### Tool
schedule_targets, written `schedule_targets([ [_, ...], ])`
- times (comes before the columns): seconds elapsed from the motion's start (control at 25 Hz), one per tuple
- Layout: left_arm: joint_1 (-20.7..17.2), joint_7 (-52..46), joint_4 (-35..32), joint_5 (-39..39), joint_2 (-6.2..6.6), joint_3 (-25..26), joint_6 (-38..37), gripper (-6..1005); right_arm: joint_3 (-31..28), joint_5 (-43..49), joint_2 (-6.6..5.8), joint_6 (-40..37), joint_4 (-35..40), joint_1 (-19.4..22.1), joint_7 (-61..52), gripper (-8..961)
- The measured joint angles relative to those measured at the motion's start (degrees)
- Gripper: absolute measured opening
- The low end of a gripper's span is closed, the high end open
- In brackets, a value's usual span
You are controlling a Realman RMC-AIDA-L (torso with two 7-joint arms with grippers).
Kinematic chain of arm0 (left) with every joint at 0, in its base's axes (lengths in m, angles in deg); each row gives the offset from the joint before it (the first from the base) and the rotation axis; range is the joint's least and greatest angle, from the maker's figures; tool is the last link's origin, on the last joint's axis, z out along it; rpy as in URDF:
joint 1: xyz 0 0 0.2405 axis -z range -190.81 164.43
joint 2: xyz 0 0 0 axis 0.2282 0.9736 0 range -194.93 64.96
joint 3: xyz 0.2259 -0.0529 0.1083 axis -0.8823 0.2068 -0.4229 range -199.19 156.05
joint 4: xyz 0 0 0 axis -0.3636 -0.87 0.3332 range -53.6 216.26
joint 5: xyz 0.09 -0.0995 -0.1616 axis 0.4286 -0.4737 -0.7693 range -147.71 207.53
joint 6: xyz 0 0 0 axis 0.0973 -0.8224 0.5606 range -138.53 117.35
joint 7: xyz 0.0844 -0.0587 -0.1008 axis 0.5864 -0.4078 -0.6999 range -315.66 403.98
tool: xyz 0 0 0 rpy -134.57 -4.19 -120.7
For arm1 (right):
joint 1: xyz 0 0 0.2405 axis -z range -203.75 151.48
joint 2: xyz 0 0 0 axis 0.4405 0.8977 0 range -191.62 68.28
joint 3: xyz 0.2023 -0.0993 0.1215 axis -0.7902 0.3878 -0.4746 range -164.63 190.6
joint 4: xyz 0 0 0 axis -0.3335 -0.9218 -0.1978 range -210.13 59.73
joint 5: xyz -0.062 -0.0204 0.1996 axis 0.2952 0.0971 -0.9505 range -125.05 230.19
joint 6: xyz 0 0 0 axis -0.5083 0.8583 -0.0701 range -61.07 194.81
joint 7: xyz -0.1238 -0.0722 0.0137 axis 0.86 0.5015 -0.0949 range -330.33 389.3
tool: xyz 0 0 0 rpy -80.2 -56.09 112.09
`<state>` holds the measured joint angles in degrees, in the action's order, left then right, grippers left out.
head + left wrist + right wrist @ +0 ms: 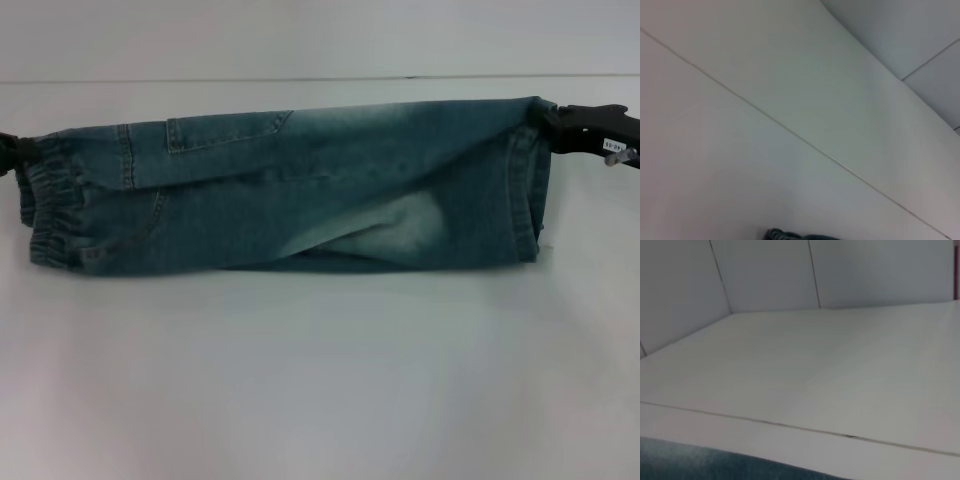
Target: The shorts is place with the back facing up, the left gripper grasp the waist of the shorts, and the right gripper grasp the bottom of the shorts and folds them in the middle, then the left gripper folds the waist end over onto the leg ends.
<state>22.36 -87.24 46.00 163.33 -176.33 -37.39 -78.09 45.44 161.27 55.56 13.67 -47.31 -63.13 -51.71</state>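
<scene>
The waist's far corner is all that my left gripper holds, so it should open and grab the middle of the waist (52, 203) before folding it onto the leg ends.
The blue denim trousers (300, 190) lie folded lengthwise across the white table, stretched from left to right. The elastic waist (50, 205) is at the left and the leg ends (530, 190) are at the right. My left gripper (14, 152) is at the far corner of the waist, shut on the fabric and mostly cut off by the picture's edge. At the far corner of the leg ends, my right gripper (552, 120) is shut on the cloth, which is drawn up into it. A strip of the trousers (790, 235) shows in the left wrist view. More of the trousers (700, 462) shows in the right wrist view.
The white table (320, 380) runs wide in front of the trousers. A thin seam (300, 79) crosses the table behind them. White wall panels (865, 270) stand beyond the table.
</scene>
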Motion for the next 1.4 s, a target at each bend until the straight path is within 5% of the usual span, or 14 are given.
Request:
schedule_targets([
  [0.88, 1.6, 12.2, 0.0, -2.6, -3.74, -0.6, 6.2, 91, 2.3, 0.4, 2.18, 10.9, -4.2, -5.1, 3.9, 26],
  [1.4, 1.8, 15.7, 1.3, -4.9, -4.87, -0.7, 11.1, 599, 3.0, 0.2, 2.2, 11.5, -5.0, -4.9, 3.6, 618],
])
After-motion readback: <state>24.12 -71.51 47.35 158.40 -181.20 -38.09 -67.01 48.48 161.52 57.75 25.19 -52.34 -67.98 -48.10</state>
